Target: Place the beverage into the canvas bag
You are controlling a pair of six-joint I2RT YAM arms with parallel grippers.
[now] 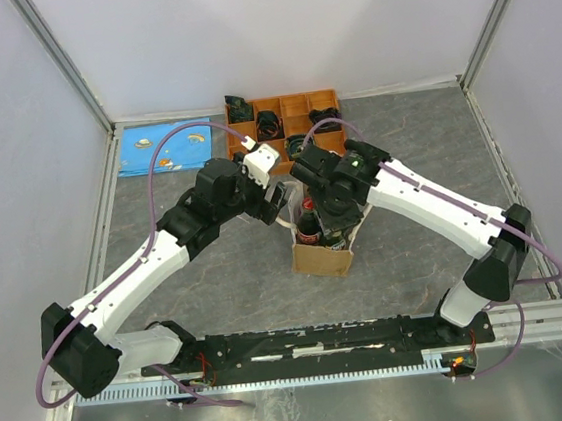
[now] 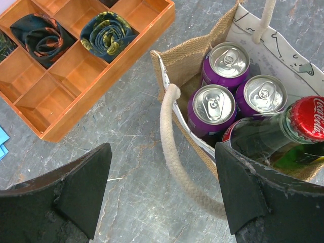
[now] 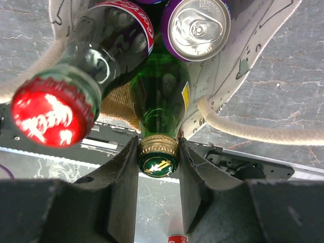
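Next, my right gripper lets go of the green glass bottle beside the Coca-Cola bottle at the canvas bag's near side (image 1: pixel 333 237) (image 3: pixel 160 101).
The tan canvas bag (image 1: pixel 321 259) stands mid-table, its burlap wall in the left wrist view (image 2: pixel 187 61). Inside stand three purple cans (image 2: pixel 212 104), a Coca-Cola bottle (image 3: pixel 50 114) with a red cap, and a green glass bottle (image 3: pixel 162 96). My right gripper (image 3: pixel 158 157) is shut on the green bottle's neck just under its cap and holds it upright in the bag. In the top view the right gripper (image 1: pixel 327 218) is over the bag. My left gripper (image 2: pixel 162 195) is open at the bag's left side, with a cream rope handle (image 2: pixel 169 136) running between its fingers, untouched.
An orange wooden compartment tray (image 1: pixel 286 109) with rolled cloths (image 2: pixel 107 31) lies behind the bag. A blue sheet (image 1: pixel 154 148) lies at the back left. A black rail (image 1: pixel 315 343) runs along the near edge. The bag's other handle (image 3: pixel 253 130) hangs outside on the right.
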